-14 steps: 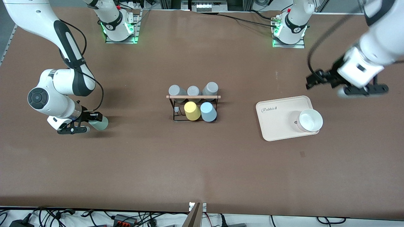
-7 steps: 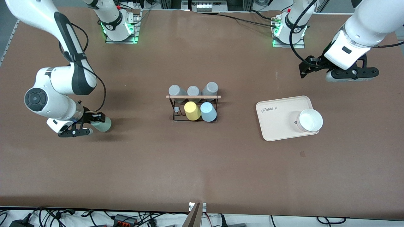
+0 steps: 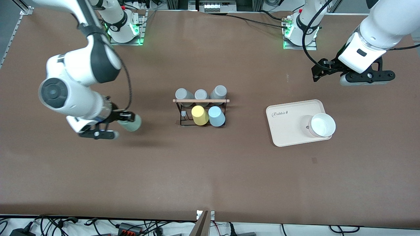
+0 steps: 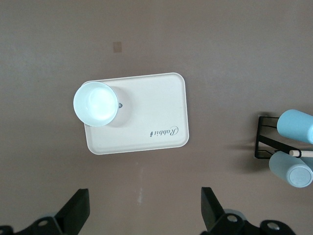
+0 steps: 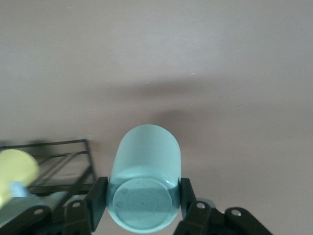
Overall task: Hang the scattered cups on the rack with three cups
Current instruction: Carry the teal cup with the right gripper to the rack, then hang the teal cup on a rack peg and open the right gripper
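The pale mint green cup will go on the empty nearer-row peg (image 3: 184, 118) (image 5: 22, 191) beside the yellow tumbler, and my right gripper needs to let go of it there. The mint cup is now held above the table.
My right gripper (image 3: 126, 121) is shut on the pale mint green cup (image 3: 134, 124) and holds it on its side above the table, between the right arm's end and the rack (image 3: 200, 109). In the right wrist view the cup (image 5: 144, 171) sits between both fingers (image 5: 99, 199), base toward the camera, with the rack (image 5: 63, 166) beside it. The light blue cup (image 3: 217, 116) hangs on the rack's nearer row beside the yellow tumbler (image 3: 199, 115). My left gripper (image 3: 320, 70) is open and empty in the air, waiting at the left arm's end of the table.
Three grey tumblers (image 3: 200, 95) hang on the rack's farther row under the wooden dowel (image 3: 200, 101). A cream tray (image 3: 288, 126) with a white cup (image 3: 322, 125) lies toward the left arm's end; it also shows in the left wrist view (image 4: 161, 112).
My right gripper has lifted the mint cup off the table and carried it toward the rack. My left arm drew back a little, then held still.
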